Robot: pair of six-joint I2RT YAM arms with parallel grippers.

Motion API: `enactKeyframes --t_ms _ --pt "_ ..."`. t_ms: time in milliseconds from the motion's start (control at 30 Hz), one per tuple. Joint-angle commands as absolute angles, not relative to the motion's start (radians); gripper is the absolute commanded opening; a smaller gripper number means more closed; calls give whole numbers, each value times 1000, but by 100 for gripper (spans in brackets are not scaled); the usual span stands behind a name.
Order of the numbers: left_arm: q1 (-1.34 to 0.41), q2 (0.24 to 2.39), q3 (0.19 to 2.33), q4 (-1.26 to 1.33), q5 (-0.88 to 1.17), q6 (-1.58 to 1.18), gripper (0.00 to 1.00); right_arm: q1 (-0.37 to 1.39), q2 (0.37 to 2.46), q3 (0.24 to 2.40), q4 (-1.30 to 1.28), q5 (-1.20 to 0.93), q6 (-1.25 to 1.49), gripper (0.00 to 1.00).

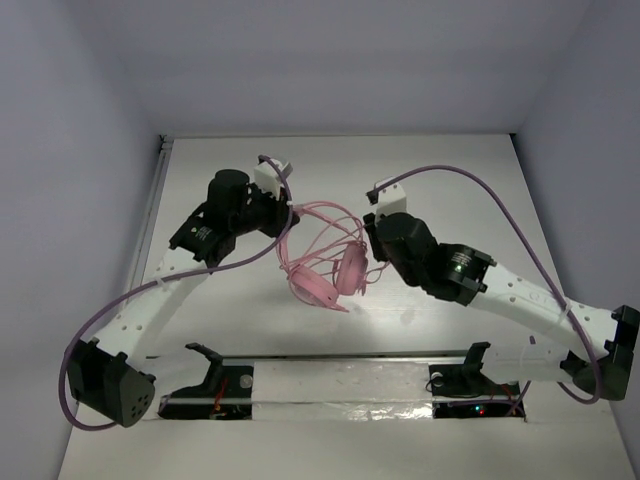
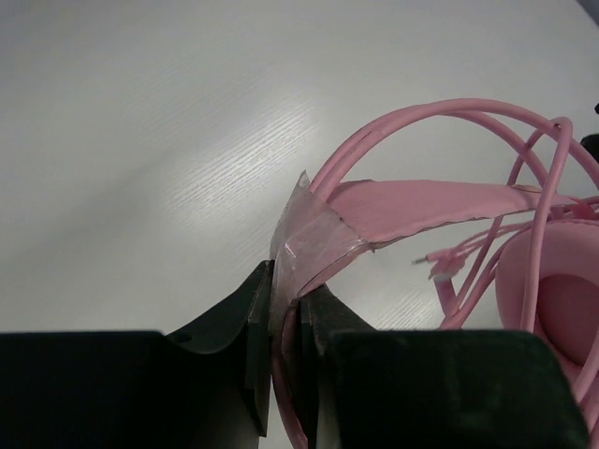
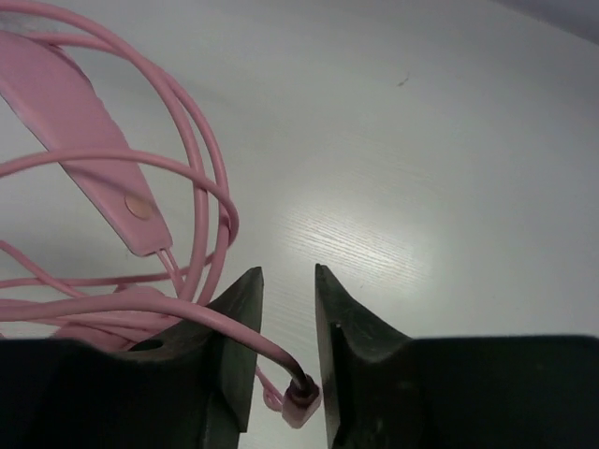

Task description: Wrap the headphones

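The robot's left gripper needs to release the pink headphones, which it now holds in the air, on the table (image 1: 367, 232) beneath the fingertips of the right gripper.
The pink headphones (image 1: 320, 280) hang in the air above mid-table, both cups side by side and the headband arching toward the back. My left gripper (image 1: 288, 215) is shut on the taped part of the headband (image 2: 421, 206), which shows between its jaws in the left wrist view (image 2: 288, 276); one cup (image 2: 562, 309) is at the right edge. My right gripper (image 1: 368, 232) is just right of the cups. In its wrist view the jaws (image 3: 288, 276) stand slightly apart. The thin pink cable (image 3: 187, 309) runs over the left finger. Its end piece (image 3: 301, 402) sits loose in the gap.
Purple arm cables (image 1: 500, 200) loop over both arms. A metal rail (image 1: 150, 220) runs along the table's left edge. Two black stands (image 1: 215, 375) and a foil strip (image 1: 340, 385) sit at the near edge, between the arm bases.
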State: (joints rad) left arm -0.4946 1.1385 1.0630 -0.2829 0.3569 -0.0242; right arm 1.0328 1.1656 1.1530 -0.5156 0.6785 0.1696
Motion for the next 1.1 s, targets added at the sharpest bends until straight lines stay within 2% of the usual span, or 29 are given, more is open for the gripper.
enactKeyframes --t_ms 0,267,467,767,1067 --pt "-440 1091 1054 -158 532 -107 0 1005 1143 1134 -439 664 216 35" --pt "-411 1124 1040 -81 667 -172 0 969 1178 1111 -414 513 236 64" --pt "-374 1157 1023 -37 752 -228 0 948 1167 1089 -390 422 239 76" --pt "-287 1230 1012 176 900 -446 0 939 1078 1045 -348 119 224 83" --pt "-278 1305 1101 124 910 -462 0 939 1039 1026 -316 -53 192 86"
